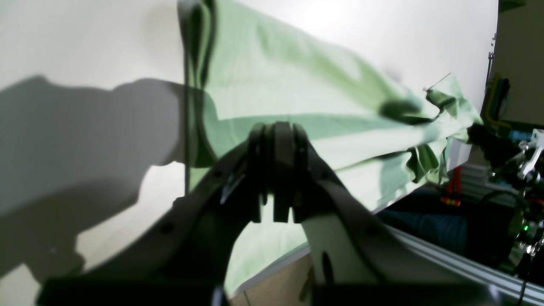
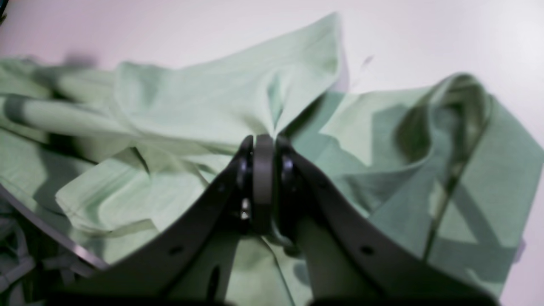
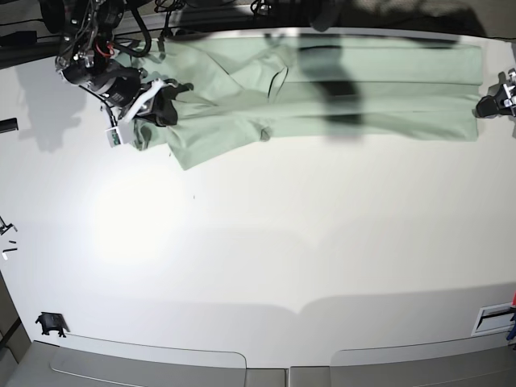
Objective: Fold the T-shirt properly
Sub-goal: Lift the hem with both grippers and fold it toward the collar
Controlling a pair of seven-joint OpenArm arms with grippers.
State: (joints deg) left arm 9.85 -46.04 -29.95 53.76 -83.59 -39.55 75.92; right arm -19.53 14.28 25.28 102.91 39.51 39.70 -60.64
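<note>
Next, my left gripper lets go of the T-shirt's edge on the flat mint-green cloth at the shirt's smooth end [image 3: 480, 94].
The pale mint-green T-shirt [image 3: 363, 89] lies stretched along the far edge of the white table [image 3: 258, 242], crumpled at its left end. My left gripper [image 1: 276, 127] is shut on the shirt's edge; in the base view the left gripper [image 3: 484, 106] sits at the cloth's right end. Taut fabric of the T-shirt [image 1: 297, 76] runs away from it. My right gripper [image 2: 263, 140] is shut on a bunched fold of the T-shirt [image 2: 191, 97]; in the base view the right gripper [image 3: 160, 109] is at the crumpled left end. Collar and buttons are not clearly visible.
The table edge [image 1: 272, 272] runs close under the left gripper, with an aluminium rail [image 1: 446, 255] and cabling beyond it. Cables and equipment [image 3: 89, 24] crowd the far left corner. A small dark object [image 3: 50, 322] and a slot [image 3: 492, 318] sit near the front corners.
</note>
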